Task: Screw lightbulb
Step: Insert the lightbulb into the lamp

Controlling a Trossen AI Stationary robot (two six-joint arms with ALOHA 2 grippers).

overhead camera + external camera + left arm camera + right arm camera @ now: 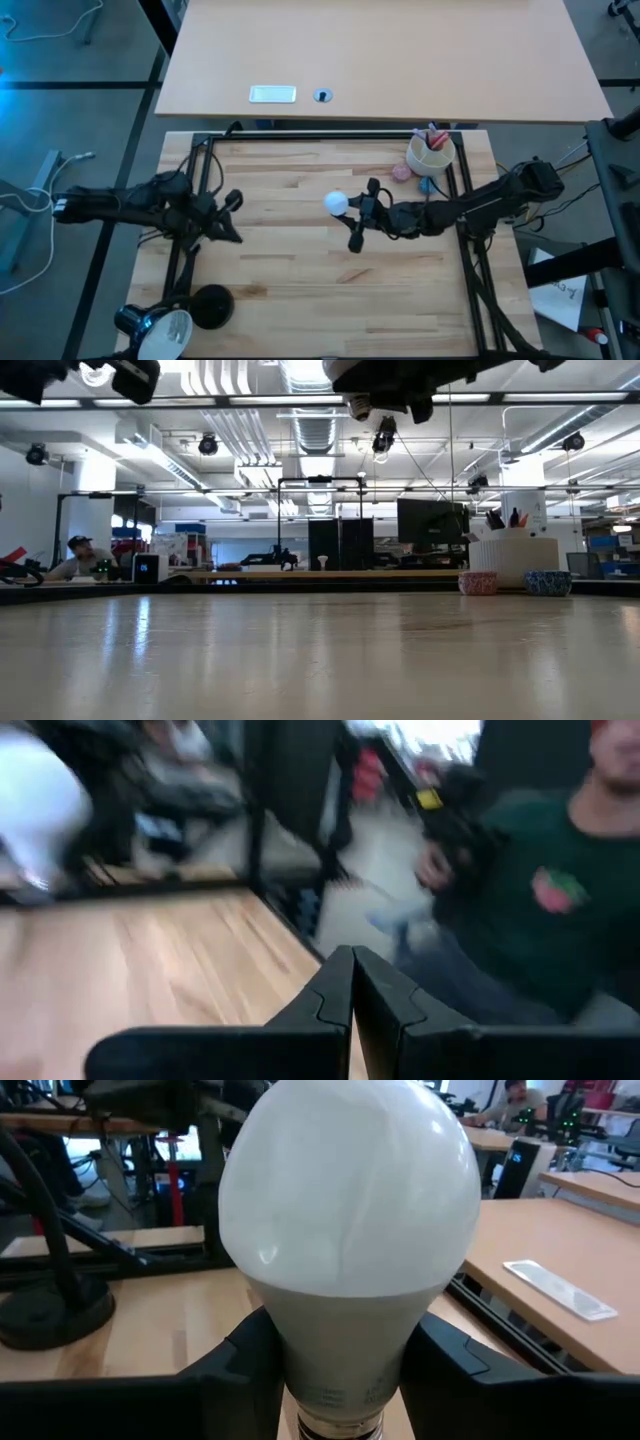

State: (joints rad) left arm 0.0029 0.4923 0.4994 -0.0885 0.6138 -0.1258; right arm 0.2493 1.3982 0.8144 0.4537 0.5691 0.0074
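Note:
The robot's left gripper will next move to the black desk lamp's bendy neck (190,270), between its round base and its shade, and close there.
The white lightbulb (336,203) (350,1190) hangs above the middle of the table, with my right gripper (356,208) (345,1390) shut on it. My left gripper (234,208) (352,982) is shut and holds nothing; it is raised over the table's left part. The black desk lamp stands on its round base (211,305) at the near left corner. Its silvery shade (162,331) shows its open side to the high view. My right gripper pinches the bulb's tapered neck (340,1345), just above the threaded base, between its two fingers (250,1365). The fingers reach in about level from the table's right side. The globe points up above the fingertips, and the bulb is lifted clear of the table.
A cream cup (431,153) (512,555) with pens stands at the far right, with a small pink cup (402,172) and a small blue cup (428,185) beside it. A black frame (330,137) runs round the tabletop. A person in a dark green shirt (540,890) sits beyond the table.

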